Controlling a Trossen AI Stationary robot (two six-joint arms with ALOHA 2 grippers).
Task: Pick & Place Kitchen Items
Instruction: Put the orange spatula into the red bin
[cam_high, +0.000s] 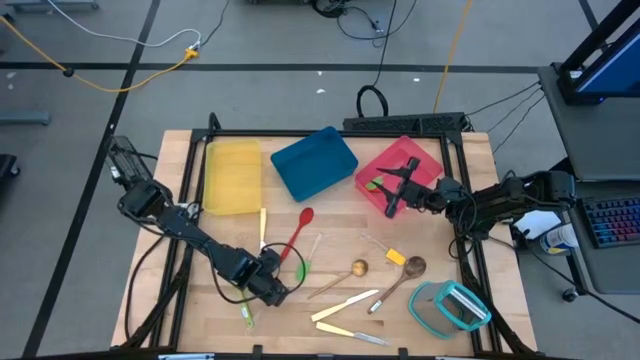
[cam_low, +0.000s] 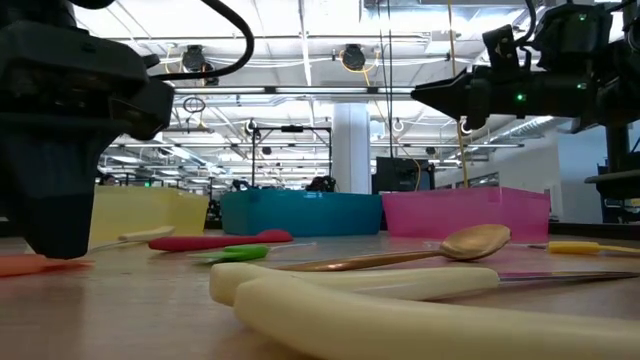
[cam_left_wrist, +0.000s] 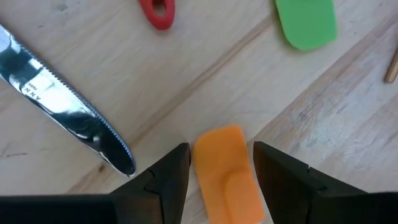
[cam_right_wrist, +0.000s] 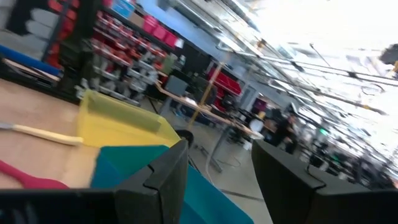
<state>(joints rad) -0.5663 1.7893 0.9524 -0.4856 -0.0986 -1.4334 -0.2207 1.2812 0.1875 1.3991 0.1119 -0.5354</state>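
Next, I grip the orange-headed piece with my left gripper by its orange head (cam_left_wrist: 220, 148) and offer the other end to my right gripper, because the piece lies far from my right gripper.
My left gripper (cam_left_wrist: 221, 171) (cam_high: 270, 283) is low over the table's near left part, open, with one finger on each side of a short orange-headed piece (cam_left_wrist: 225, 177) that lies flat on the wood. The same piece shows under the gripper in the low view (cam_low: 30, 265). Whether the fingers touch it I cannot tell. A silver serrated knife (cam_left_wrist: 68, 118), the red spoon's handle end (cam_left_wrist: 158, 12) and a green head (cam_left_wrist: 305, 22) lie just beyond. My right gripper (cam_high: 392, 200) (cam_right_wrist: 219, 180) hangs open and empty above the pink tray (cam_high: 425, 155).
Red spoon (cam_high: 298, 232), green spoon (cam_high: 300, 268), two wooden spoons (cam_high: 350, 272) (cam_high: 405, 275), cream knives (cam_high: 345, 305) and a yellow piece (cam_high: 396, 257) lie mid-table. The teal-rimmed container (cam_high: 450, 305) stands near right. The yellow (cam_high: 232, 175) and blue (cam_high: 313, 162) trays stand at the far side.
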